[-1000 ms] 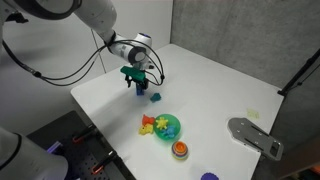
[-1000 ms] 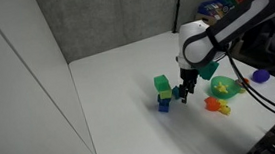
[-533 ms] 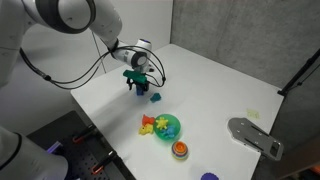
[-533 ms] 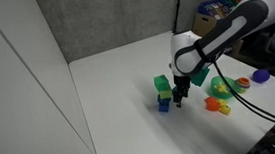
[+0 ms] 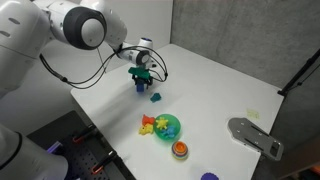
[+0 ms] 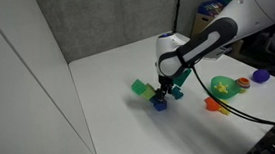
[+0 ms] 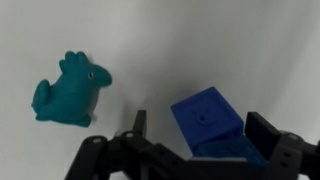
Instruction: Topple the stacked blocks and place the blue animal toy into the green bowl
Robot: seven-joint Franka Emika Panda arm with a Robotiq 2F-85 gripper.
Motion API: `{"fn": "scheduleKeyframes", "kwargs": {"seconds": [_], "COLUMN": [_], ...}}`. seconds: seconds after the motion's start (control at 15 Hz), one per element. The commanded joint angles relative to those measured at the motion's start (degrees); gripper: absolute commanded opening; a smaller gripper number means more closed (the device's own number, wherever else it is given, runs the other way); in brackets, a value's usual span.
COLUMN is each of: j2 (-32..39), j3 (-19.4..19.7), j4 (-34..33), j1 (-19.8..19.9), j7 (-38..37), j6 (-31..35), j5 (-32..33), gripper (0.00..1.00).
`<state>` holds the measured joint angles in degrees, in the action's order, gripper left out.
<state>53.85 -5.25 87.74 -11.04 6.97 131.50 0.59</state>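
Note:
Next, my gripper goes next to the blue animal toy that is beside the blue block and closes on the toy's body (image 5: 155, 98) (image 7: 70, 102), below its head.
The light green block (image 6: 139, 88) is off the blue block (image 6: 159, 103) and sits tilted beside it, on the side away from the bowl. My gripper (image 6: 165, 91) is low over the blue block. In the wrist view the gripper (image 7: 200, 128) is open, with the blue block (image 7: 207, 116) between its fingers. The blue animal toy (image 7: 70, 90) lies on the table close by and also shows in both exterior views (image 5: 155, 97) (image 6: 178, 91). The green bowl (image 5: 172, 128) (image 6: 223, 86) stands further off.
Yellow and orange toys (image 5: 150, 123) lie against the bowl. A round orange object (image 5: 180, 150) and a purple item (image 5: 208, 177) sit near the table edge. A grey flat piece (image 5: 252, 135) lies at the table's corner. A dark backdrop wall (image 6: 112, 19) is behind.
The gripper has moved sideways into the stack. The green block has come off the top of the blue block and shifted away from the bowl.

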Motion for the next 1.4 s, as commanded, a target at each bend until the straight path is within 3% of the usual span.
{"fn": "scheduleKeyframes", "kwargs": {"seconds": [0.0,0.53,0.93,1.33], "j2": [4.5,4.4,4.7,6.5], "j3": [0.9,5.5,7.7,7.2], "j4": [-12.0,-18.1,-15.7,-13.8], "j1": [-1.9,-0.8,2.4,3.4], "j7": [-3.8,-7.0,-9.5,-12.6], "j6": [-2.9,-5.3,-3.9,-3.2], "j5": [2.1,4.0,3.4,2.1], "gripper": [1.00,1.00,1.00,1.00]}}
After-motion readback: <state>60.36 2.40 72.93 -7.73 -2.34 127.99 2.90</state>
